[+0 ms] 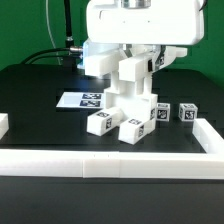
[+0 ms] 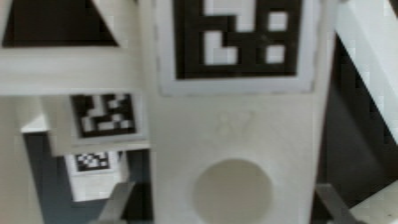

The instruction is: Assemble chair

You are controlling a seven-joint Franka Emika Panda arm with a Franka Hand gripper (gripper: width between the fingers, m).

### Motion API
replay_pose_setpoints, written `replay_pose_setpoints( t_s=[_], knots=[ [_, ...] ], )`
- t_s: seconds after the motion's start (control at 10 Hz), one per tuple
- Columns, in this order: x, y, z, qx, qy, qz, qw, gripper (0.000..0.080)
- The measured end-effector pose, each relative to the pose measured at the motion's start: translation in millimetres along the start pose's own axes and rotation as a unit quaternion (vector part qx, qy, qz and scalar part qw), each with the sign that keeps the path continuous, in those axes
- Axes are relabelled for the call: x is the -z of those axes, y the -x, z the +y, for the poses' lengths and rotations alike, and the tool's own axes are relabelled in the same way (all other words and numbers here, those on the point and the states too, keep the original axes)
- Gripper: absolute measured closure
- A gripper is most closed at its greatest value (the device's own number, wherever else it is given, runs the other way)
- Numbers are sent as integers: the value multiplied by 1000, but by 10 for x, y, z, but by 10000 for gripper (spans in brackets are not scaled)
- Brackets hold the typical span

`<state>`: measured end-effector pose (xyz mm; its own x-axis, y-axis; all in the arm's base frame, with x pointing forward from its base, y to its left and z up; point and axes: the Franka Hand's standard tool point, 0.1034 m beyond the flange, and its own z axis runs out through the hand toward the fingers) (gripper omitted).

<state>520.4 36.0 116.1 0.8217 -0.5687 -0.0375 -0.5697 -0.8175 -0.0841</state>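
Note:
Next, I let go of the level white piece on top of the tagged chair blocks [image 1: 118, 96] in the middle of the table.
The chair [image 1: 124, 108] stands partly joined in the middle of the table: white blocky pieces with black-and-white tags, and one level white piece [image 1: 133, 72] above them. My gripper [image 1: 134, 50] is right above and reaches down around this level piece. In the wrist view the piece [image 2: 231, 130] fills the middle, with a tag [image 2: 240, 35] and an oval hollow [image 2: 237, 190]. My gripper [image 2: 230, 200] has a grey finger [image 2: 125, 200] close on each side of it and seems shut on it. Two small loose tagged pieces [image 1: 160, 113] [image 1: 187, 113] lie at the exterior view's right.
The marker board [image 1: 84, 99] lies flat behind the chair at the exterior view's left. A long white border rail [image 1: 110, 160] runs along the front and turns back at both ends. Black cables hang behind the arm.

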Motion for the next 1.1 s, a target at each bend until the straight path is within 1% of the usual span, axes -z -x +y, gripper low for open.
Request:
replay_pose_setpoints(
  t_s=[0.5,0.7,0.9,1.0,1.1],
  knots=[
    [-4,-3,-17,2,-1,3,1000,515],
    [-53,51,-75,5,7,4,1000,515],
    [-61,108,-142,15,15,8,1000,515],
    [-71,97,-123,14,15,8,1000,515],
    [-102,70,-85,19,10,8,1000,515]
  ],
)
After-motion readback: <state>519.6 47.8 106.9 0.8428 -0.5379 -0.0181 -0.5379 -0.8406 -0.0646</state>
